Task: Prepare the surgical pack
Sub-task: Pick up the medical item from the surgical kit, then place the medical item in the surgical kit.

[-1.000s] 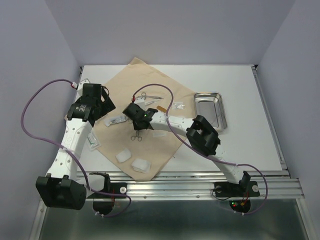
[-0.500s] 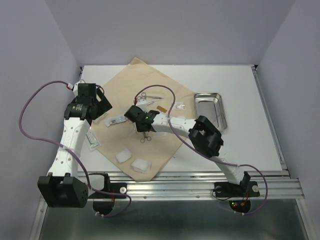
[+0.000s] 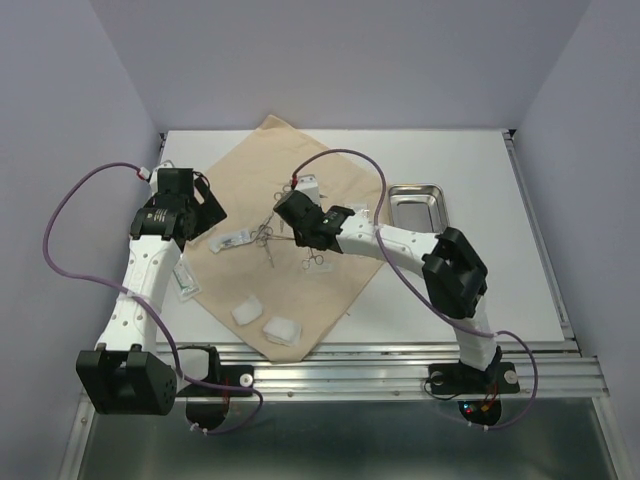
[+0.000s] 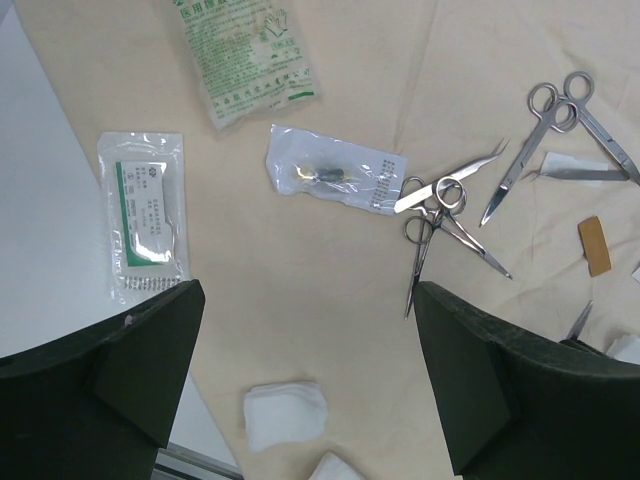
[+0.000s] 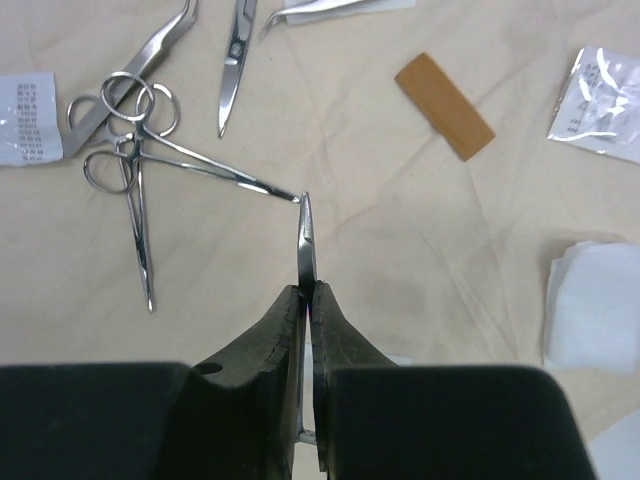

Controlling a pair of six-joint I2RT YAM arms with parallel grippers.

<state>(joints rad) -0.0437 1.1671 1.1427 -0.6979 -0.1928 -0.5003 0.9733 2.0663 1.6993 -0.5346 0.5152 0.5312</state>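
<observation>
The robot's right gripper needs to release the slim steel instrument, now held near crossed forceps, on the beige cloth (image 3: 348, 252) (image 5: 507, 338) beside the white pad near the steel tray.
The beige cloth (image 3: 250, 170) lies spread on the table, carrying the loose instruments. My right gripper (image 5: 307, 292) is shut on a slim steel instrument (image 5: 306, 240); its blade sticks out past the fingertips and its ring handles (image 3: 315, 261) hang below the gripper (image 3: 292, 222). I cannot tell whether it is scissors or forceps. Crossed forceps (image 5: 135, 190) lie just left of the blade tip. Scissors (image 4: 555, 105) rest farther back. Gauze pads (image 3: 246, 311) (image 4: 285, 415) sit near the cloth's front corner. The steel tray (image 3: 415, 188) stands to the right, off the cloth. My left gripper (image 4: 305, 295) hangs open above the cloth.
Sealed packets lie at the cloth's left side: a green-printed one (image 4: 245, 55), a white one (image 4: 145, 215) on the table, and a small clear one (image 4: 335, 175). An orange strip (image 5: 443, 105) and a white pad (image 5: 595, 300) lie right of the right gripper.
My right gripper has shut on the steel instrument, lifted it and carried it right and back across the cloth. The left arm has hardly moved.
</observation>
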